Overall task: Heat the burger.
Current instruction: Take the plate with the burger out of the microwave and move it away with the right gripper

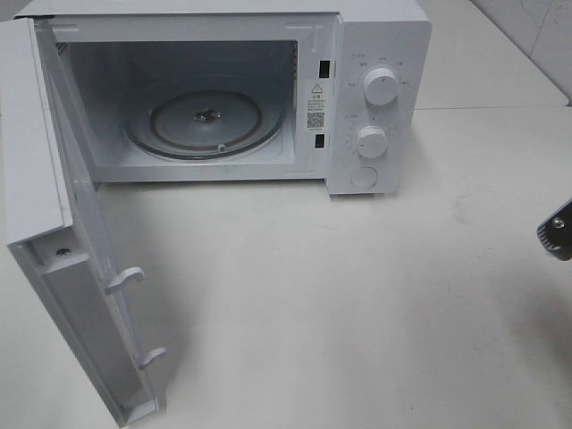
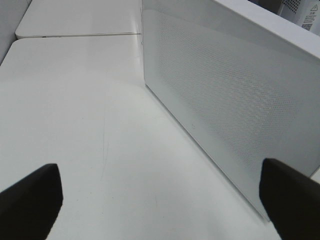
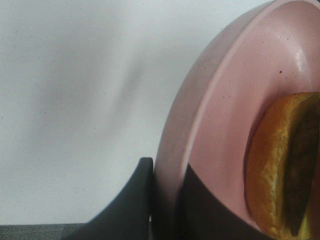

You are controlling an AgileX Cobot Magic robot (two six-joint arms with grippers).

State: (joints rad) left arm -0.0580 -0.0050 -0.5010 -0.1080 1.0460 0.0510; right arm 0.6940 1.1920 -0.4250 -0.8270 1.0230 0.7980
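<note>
The pink plate will leave my right gripper on the white table, forward of the microwave (image 1: 563,341) and past its knobs.
The burger (image 3: 280,170) shows only in the right wrist view. Its golden-brown bun and dark patty rest on a pink plate (image 3: 225,100). My right gripper (image 3: 167,200) is shut on the plate's rim, with one dark finger (image 3: 132,200) outside it and the other inside. The white microwave (image 1: 375,54) stands at the back of the table with its door (image 1: 54,223) swung wide open to the left and its glass turntable (image 1: 206,125) bare. My left gripper (image 2: 160,200) is open and holds nothing, beside the outer face of the door (image 2: 225,90).
A dark part of the right arm (image 1: 559,234) pokes in at the right edge of the exterior view. The white table (image 1: 340,313) spreads in front of the microwave. Two knobs (image 1: 382,87) sit on its right panel.
</note>
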